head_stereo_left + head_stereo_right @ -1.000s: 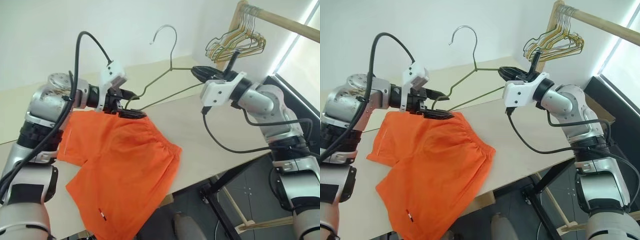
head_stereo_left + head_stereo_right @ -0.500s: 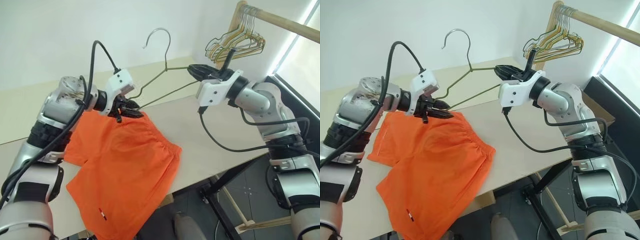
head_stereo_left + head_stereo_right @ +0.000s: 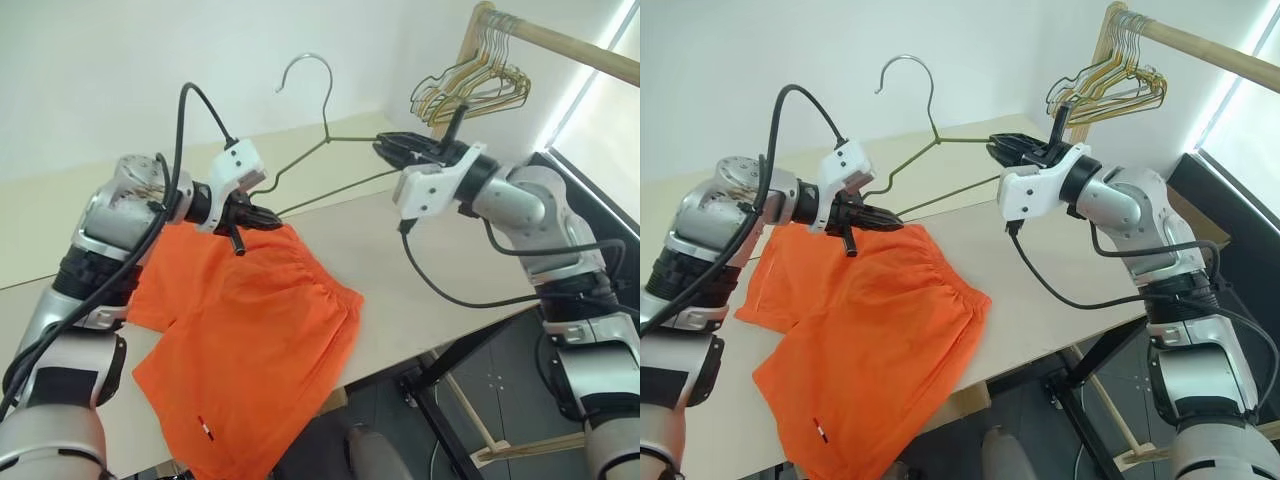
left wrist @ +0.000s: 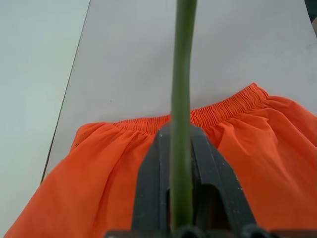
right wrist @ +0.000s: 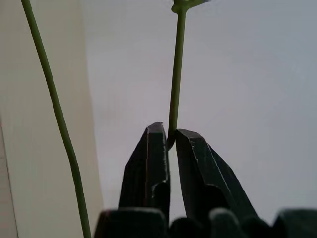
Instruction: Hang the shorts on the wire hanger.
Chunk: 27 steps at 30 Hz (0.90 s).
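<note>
Next, my right gripper takes the hanger's bottom wire [image 3: 386,175] near its corner while my left gripper keeps the hanger up, because it only pinches the hanger's upper wire.
The orange shorts [image 3: 250,330] lie flat on the table, waistband toward the far side and a small white tag near the front hem. Above them the wire hanger [image 3: 326,115] is held up with its hook upward. My left gripper [image 3: 265,213] is shut on the hanger's left corner, just over the waistband [image 4: 233,104]; the wire [image 4: 181,74] runs between its fingers. My right gripper [image 3: 385,148] is at the hanger's right corner. Its jaws stand a narrow gap apart, with the wire [image 5: 174,74] still between the fingertips [image 5: 156,136].
A bunch of gold and green wire hangers [image 3: 470,90] hangs on a wooden rail [image 3: 560,40] at the back right. The pale table [image 3: 440,260] ends at its right and front edges, with a black frame [image 3: 450,420] and floor below.
My left gripper has closed on the hanger's left corner. The hanger's hook has shifted a little to the left. My right gripper's jaws have eased slightly apart.
</note>
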Motion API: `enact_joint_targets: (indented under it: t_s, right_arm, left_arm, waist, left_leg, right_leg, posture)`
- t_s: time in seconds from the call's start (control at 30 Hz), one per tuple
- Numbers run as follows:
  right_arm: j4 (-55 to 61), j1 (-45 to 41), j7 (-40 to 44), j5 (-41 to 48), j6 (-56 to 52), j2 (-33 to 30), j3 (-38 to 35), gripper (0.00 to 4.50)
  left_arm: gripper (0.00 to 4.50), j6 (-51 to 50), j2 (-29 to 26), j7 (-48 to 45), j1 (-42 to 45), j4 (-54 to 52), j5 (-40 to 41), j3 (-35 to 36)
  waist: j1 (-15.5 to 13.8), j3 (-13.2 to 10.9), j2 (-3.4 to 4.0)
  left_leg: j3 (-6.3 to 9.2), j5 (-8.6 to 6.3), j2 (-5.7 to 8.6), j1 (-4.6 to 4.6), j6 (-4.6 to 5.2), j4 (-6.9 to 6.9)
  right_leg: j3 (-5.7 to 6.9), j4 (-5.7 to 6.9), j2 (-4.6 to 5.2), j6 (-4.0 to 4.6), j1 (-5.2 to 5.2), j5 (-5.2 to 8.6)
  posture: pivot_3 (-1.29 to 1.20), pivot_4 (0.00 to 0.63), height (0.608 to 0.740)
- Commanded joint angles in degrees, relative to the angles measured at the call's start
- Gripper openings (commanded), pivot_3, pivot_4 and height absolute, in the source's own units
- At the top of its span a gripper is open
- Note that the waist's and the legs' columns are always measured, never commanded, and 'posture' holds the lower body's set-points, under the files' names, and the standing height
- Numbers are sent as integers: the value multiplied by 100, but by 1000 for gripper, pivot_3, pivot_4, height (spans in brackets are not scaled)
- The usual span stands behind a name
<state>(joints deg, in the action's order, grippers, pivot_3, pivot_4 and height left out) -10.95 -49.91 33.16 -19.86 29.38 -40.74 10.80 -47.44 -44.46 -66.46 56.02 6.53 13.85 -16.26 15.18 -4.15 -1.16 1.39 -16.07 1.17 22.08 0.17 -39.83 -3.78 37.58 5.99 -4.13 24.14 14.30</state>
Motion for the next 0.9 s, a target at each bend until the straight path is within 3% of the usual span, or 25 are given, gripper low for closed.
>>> enact_joint_targets:
  t_s: [0.03,0.2,0.33,0.4,0.53,0.63,0.9]
  right_arm:
    - [502,92,895,1088,-29,-276,-133,1674]
    - [784,175,2076,2278,-738,-589,-235,3310]
    - [950,-261,3090,3429,-2961,-810,-296,4465]
    - [710,-860,3749,3556,-4284,-988,-41,4465]
    - [123,-1850,4617,3085,-5872,-981,806,4465]
    - [-141,-2091,5127,2797,-5869,-896,1235,4465]
    - [-983,-2299,4859,1812,-5780,-127,1823,4465]
  left_arm:
    - [0,123,-110,25,-4,-159,12,275]
    - [0,499,-255,-61,-158,-181,-133,236]
    - [0,1633,-609,-345,-449,-318,-583,-31]
    - [0,2014,-728,-458,-551,-333,-777,-108]
    - [0,1967,-665,-569,-526,-387,-779,-48]
    - [0,1853,-583,-559,-507,-440,-746,-8]
    - [0,1638,-608,-542,-577,-656,-693,123]
  waist:
    - [0,0,0]
    - [3,4,0]
    - [22,7,2]
    - [10,11,9]
    - [-31,33,26]
    - [-43,59,25]
    - [-49,60,25]
  left_leg:
    - [0,-1,0,0,1,-1]
    - [0,-5,0,-2,8,-5]
    - [1,-18,-2,-4,31,-5]
    - [0,-18,-1,-5,32,-6]
    - [1,-26,0,0,46,-8]
    - [2,-33,3,1,57,-12]
    - [2,-30,10,13,52,-20]
  right_leg:
    - [0,0,0,0,-1,0]
    - [0,0,4,-3,-5,-1]
    - [0,3,4,-3,-6,-1]
    - [-2,4,7,-3,-5,-1]
    - [3,4,9,-4,0,0]
    - [6,3,9,-6,-1,1]
    - [4,11,13,-9,13,2]
  posture:
    - [-165,3,740]
    - [-164,2,740]
    - [-160,1,740]
    - [-162,0,740]
    - [-163,1,740]
    - [-157,4,740]
    - [-130,19,740]
